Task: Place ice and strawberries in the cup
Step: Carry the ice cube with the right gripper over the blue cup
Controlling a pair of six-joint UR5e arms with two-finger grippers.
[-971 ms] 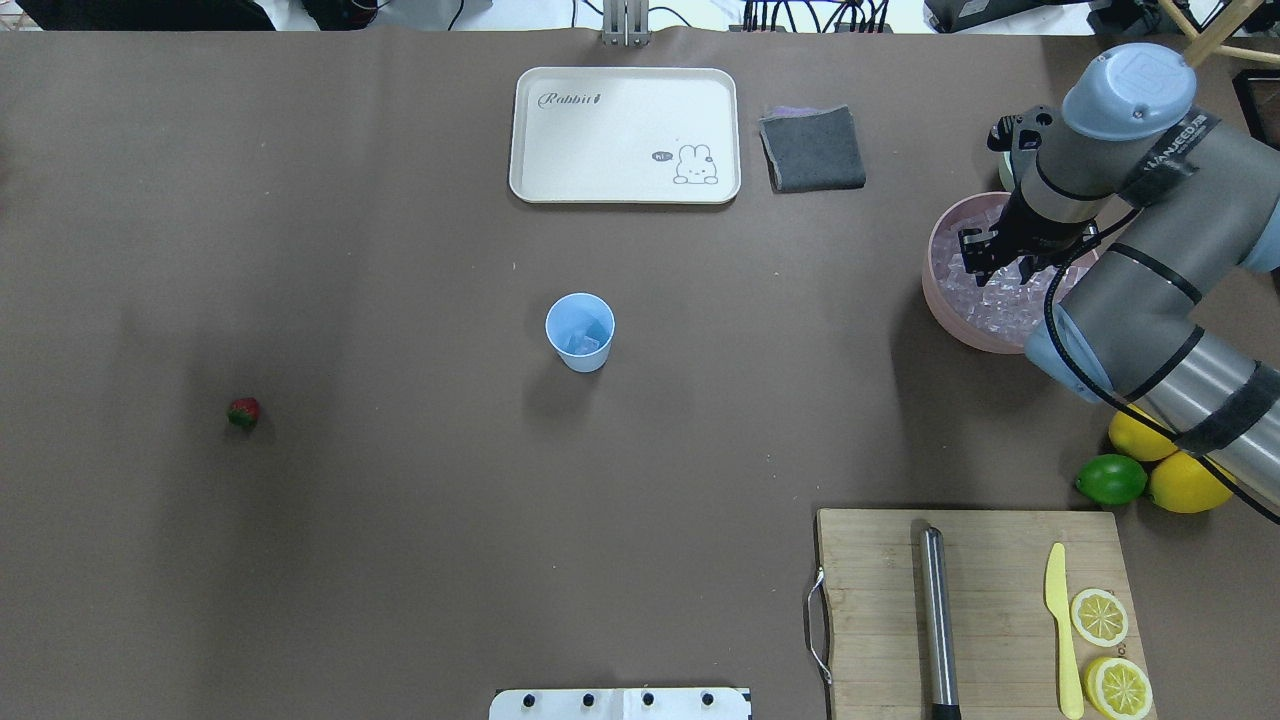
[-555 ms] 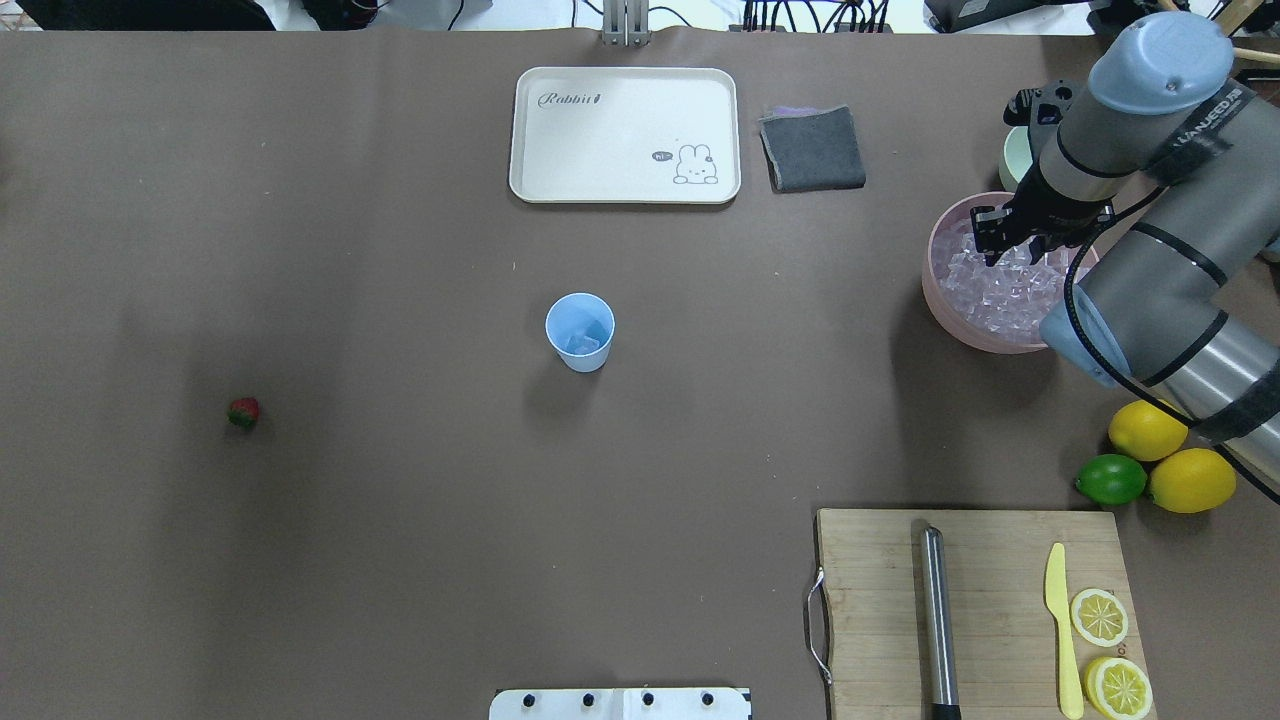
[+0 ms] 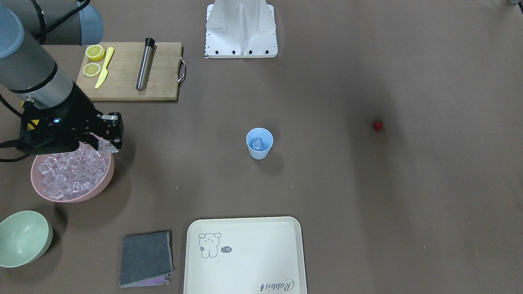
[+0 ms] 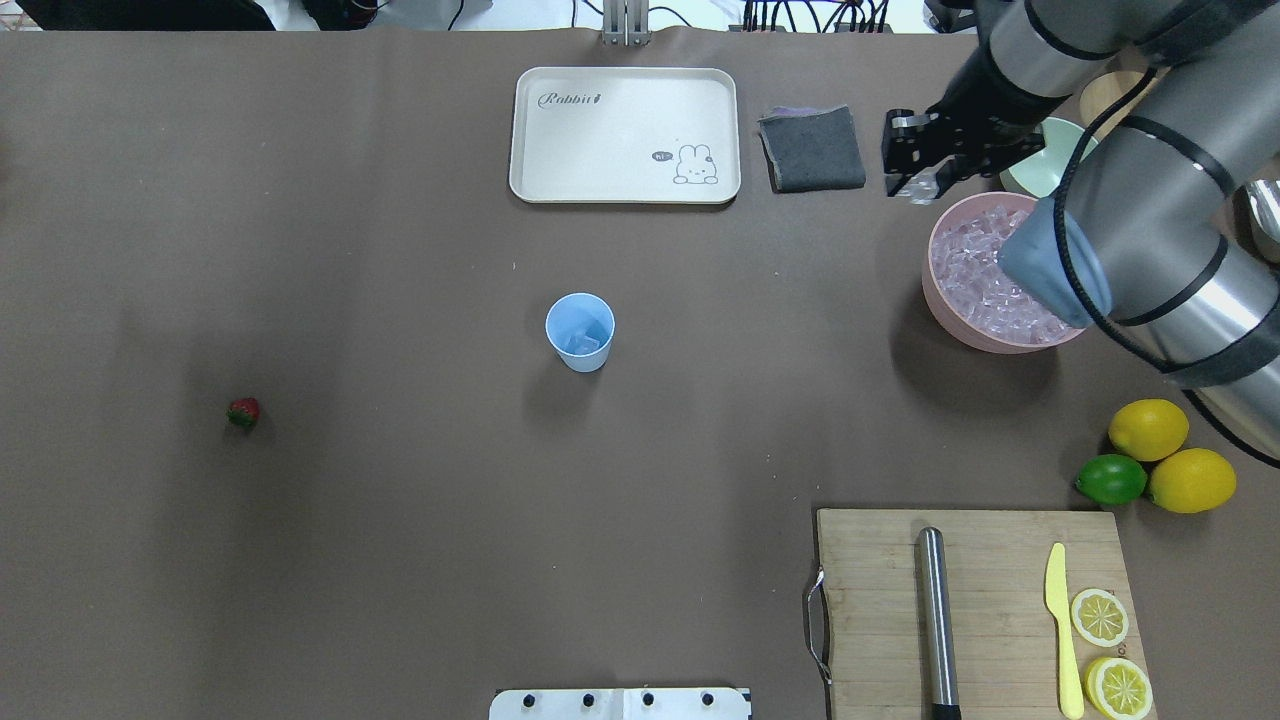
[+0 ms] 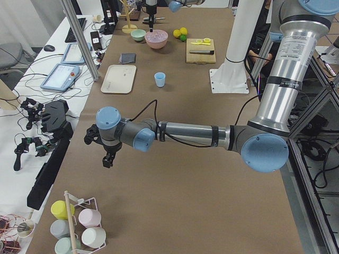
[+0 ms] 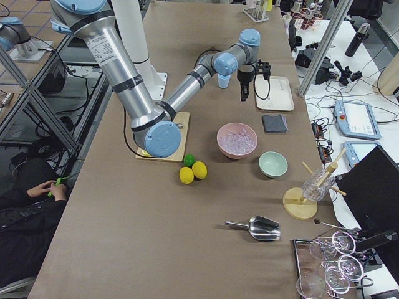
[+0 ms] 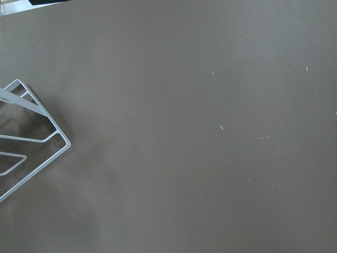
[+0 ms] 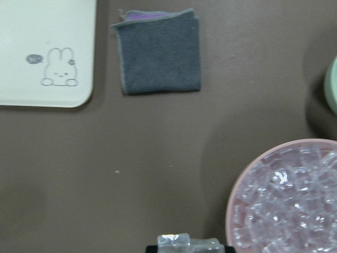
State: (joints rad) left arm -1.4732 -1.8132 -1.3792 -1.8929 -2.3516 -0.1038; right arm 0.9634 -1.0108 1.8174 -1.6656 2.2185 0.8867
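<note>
The robot's right gripper should release its ice cube above the light-blue cup [image 3: 258,141], so that it drops in with the ice cube that lies in there.
The light-blue cup [image 4: 580,331] stands mid-table with an ice cube inside; it also shows in the front view [image 3: 259,143]. The strawberry [image 4: 243,412] lies alone on the table far to the cup's left. The ice [image 4: 975,280] fills the pink bowl [image 4: 935,295]. My right gripper [image 4: 918,185] is raised above the bowl's far-left rim and shut on one ice cube [image 3: 104,145], which shows between the fingers in the right wrist view [image 8: 175,241]. My left gripper [image 5: 107,161] hangs over bare table far from everything; I cannot tell whether it is open.
A white rabbit tray [image 4: 625,135] and a grey cloth [image 4: 812,148] lie at the far edge. A pale green bowl [image 3: 22,239] sits behind the pink bowl. A cutting board [image 4: 970,610] holds a knife, a muddler and lemon halves. Lemons and a lime [image 4: 1145,430] are nearby. A wire rack [image 7: 31,142] is off to the side of my left gripper.
My right gripper has risen out of the pink bowl and moved left toward its far-left rim, with an ice cube in it. The cup and the strawberry have not moved.
</note>
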